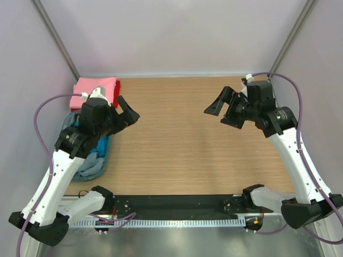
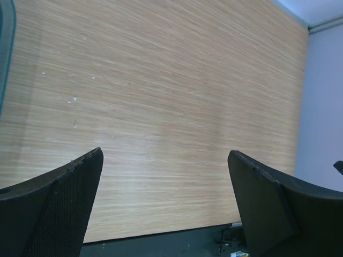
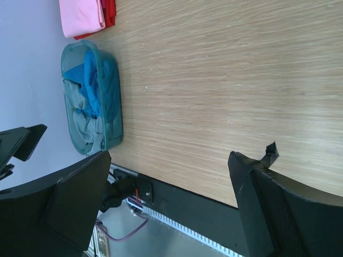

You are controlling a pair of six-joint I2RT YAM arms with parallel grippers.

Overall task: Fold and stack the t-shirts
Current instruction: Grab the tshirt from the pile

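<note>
Next, the robot's left gripper needs to move down into the bin and close on the teal blue t-shirt's far part (image 1: 103, 140), toward the folded pink t-shirt.
A folded pink t-shirt (image 1: 94, 87) lies on a folded red t-shirt (image 1: 115, 92) at the table's far left corner; both show in the right wrist view, pink (image 3: 80, 16) and red (image 3: 109, 10). A teal blue t-shirt (image 3: 102, 80) and pale grey-blue t-shirts (image 3: 83, 126) lie crumpled in the bin (image 3: 117, 123). My left gripper (image 1: 127, 113) is open and empty, held above the table by the bin. My right gripper (image 1: 222, 111) is open and empty, raised at the far right. In both wrist views the jaws stand wide apart with nothing between them.
The translucent grey-blue plastic bin (image 1: 105, 155) stands at the table's left edge, partly hidden by my left arm. The wooden table top (image 1: 187, 144) lies between the arms. A black strip and cable rail (image 1: 177, 214) run along the near edge. Grey walls enclose the back and sides.
</note>
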